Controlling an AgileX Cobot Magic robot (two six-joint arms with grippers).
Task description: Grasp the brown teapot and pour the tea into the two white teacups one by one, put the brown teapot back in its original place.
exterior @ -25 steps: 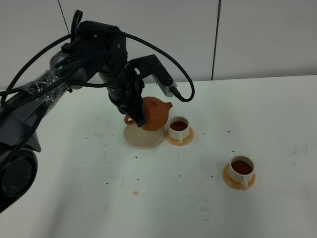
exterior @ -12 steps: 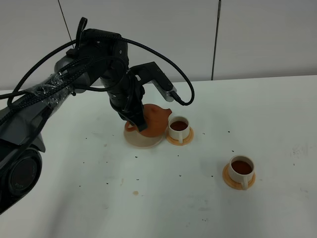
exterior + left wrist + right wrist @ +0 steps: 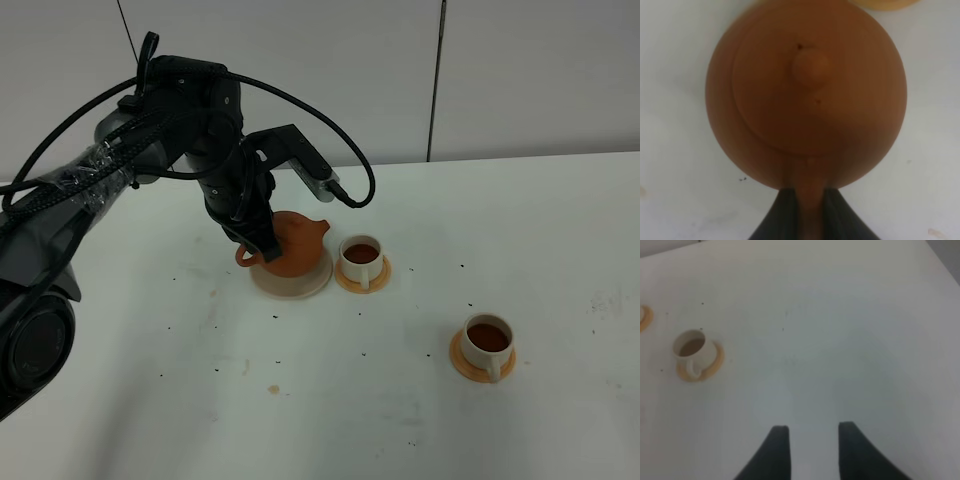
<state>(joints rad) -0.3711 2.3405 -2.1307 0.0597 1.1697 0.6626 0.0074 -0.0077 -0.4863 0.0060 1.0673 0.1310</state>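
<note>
My left gripper will set the brown teapot down and let go of it on the pale beige saucer [image 3: 284, 272], a little toward the saucer's rim away from the teacups.
The brown teapot [image 3: 297, 243] stands upright on or just above the pale beige saucer [image 3: 290, 282], its spout toward the nearer cup. My left gripper [image 3: 258, 246] is shut on its loop handle; in the left wrist view the dark fingers [image 3: 785, 212] clamp the handle below the teapot [image 3: 805, 95]. One white teacup [image 3: 360, 258], full of tea, stands on an orange coaster right of the saucer. The other white teacup [image 3: 488, 338], also full, stands further right and nearer the front. My right gripper [image 3: 812, 432] hangs open over bare table, away from that teacup [image 3: 690, 347].
Small dark specks and a brownish stain [image 3: 273, 389] dot the white table [image 3: 560, 230]. The left arm's cable [image 3: 360, 180] loops above the teapot. A coaster rim [image 3: 885, 4] shows beyond the teapot in the left wrist view.
The left arm has carried the teapot down and to the left, from tilted above the saucer's edge to upright over its middle. The cups and the right gripper have not moved.
</note>
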